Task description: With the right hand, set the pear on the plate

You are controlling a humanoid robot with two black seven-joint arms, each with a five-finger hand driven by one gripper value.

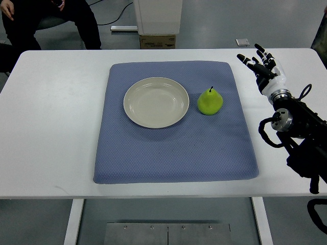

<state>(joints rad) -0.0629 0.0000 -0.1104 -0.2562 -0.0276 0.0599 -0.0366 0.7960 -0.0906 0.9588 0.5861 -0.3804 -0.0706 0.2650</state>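
I will next move my right gripper to the green pear beside the cream plate and close it on the pear's round body (210, 105), across its far and near sides.
A green pear (210, 101) stands upright on the blue mat (173, 148), just right of the cream plate (156, 102), close to its rim. The plate holds nothing. My right hand (258, 62) hovers over the white table to the right of the mat, beyond its far right corner, fingers spread and holding nothing. It is well apart from the pear. The right arm (296, 127) comes in from the right edge. The left arm does not show.
The white table (51, 127) carries the mat at its middle. A person in dark clothes (46, 20) sits beyond the far left edge. A white stand with a cardboard box (157, 41) stands behind the table.
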